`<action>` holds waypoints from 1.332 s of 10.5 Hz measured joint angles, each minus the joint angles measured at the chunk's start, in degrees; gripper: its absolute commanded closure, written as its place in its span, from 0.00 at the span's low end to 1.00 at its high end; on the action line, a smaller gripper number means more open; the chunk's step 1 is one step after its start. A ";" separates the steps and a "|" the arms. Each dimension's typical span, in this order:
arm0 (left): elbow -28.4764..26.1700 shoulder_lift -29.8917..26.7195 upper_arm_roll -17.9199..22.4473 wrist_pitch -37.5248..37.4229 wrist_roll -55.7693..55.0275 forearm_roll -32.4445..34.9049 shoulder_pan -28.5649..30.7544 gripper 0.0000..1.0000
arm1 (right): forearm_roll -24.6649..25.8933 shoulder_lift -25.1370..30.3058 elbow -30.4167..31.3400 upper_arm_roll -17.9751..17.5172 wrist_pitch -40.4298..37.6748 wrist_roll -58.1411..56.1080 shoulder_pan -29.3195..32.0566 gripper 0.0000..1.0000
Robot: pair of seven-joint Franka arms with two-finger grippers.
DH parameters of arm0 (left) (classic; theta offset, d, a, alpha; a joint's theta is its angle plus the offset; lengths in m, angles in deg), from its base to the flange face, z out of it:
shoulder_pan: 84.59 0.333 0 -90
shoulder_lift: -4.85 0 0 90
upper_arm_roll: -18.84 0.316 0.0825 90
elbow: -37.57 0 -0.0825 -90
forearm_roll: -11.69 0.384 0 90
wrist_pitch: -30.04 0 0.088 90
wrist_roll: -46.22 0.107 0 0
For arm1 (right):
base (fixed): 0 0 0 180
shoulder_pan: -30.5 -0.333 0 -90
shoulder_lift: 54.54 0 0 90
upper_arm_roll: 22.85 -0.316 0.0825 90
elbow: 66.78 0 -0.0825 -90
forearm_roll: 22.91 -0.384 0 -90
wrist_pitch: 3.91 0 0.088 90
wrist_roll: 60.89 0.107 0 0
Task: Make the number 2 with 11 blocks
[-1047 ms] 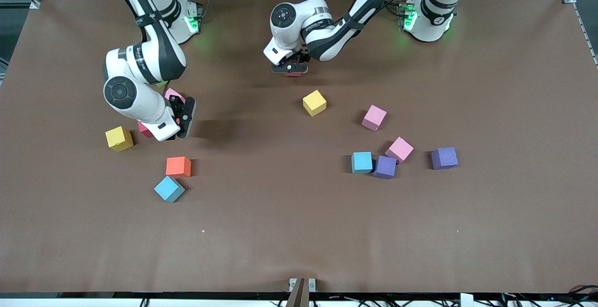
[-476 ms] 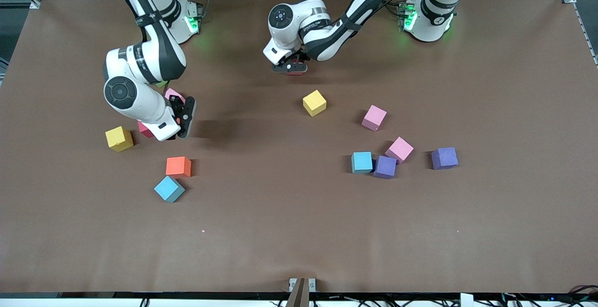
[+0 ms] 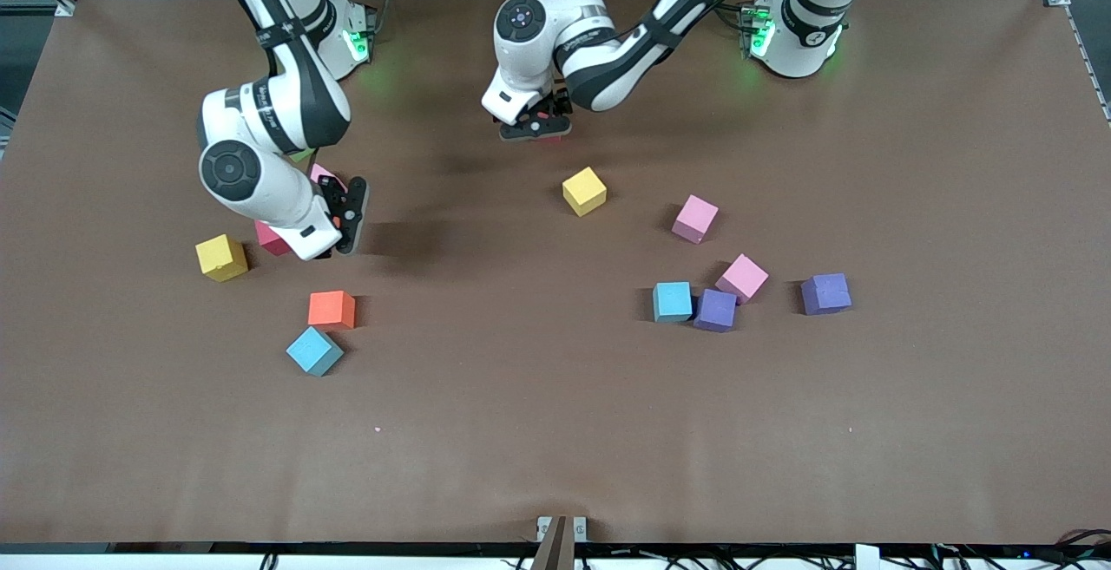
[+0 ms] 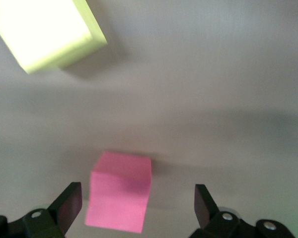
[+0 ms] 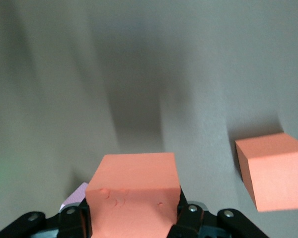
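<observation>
The robot's left gripper should next move to the yellow block (image 3: 584, 192) (image 4: 52, 32) nearest the red block between its fingers and close there.
My left gripper (image 3: 534, 127) (image 4: 137, 203) stands open just above the table near the robots' bases. A red block (image 4: 120, 198) (image 3: 548, 138) rests on the table between its fingers, apart from both. My right gripper (image 3: 340, 221) (image 5: 133, 218) is shut on an orange block (image 5: 134, 193), over the table beside a red block (image 3: 271, 240) and a pink block (image 3: 323, 174). Loose blocks lie scattered: yellow (image 3: 583, 191), yellow (image 3: 220, 258), orange (image 3: 331, 310) (image 5: 275, 171), blue (image 3: 314, 350), blue (image 3: 673, 301), pink (image 3: 694, 219), pink (image 3: 742, 278), purple (image 3: 716, 310). No number 2 shows.
Another purple cube (image 3: 825, 293) sits toward the left arm's end. A green cube (image 3: 301, 154) peeks out from under the right arm. The brown table (image 3: 555, 431) stretches bare toward the front camera.
My left gripper opened and let go of the red block, then lifted a little toward the bases. The right arm shifted slightly, still gripping the orange block.
</observation>
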 measured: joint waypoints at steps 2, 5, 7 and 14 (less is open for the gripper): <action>-0.19 -1.64 1.26 -1.60 -1.15 0.01 3.59 0.00 | -0.05 -0.09 0.10 -0.25 0.00 0.17 -4.70 0.59; -0.69 -1.23 4.66 -1.58 -3.03 0.01 5.36 0.00 | -0.21 -0.70 0.28 -0.58 0.01 3.77 -13.49 0.59; -0.76 -0.76 5.34 -1.49 -3.73 0.01 6.04 0.00 | -0.23 -1.03 0.42 -0.73 -0.03 11.63 -21.83 0.59; -1.23 2.66 6.65 2.07 -3.92 0.01 6.34 0.00 | -6.77 -1.73 7.27 -0.82 8.67 28.70 -36.37 0.58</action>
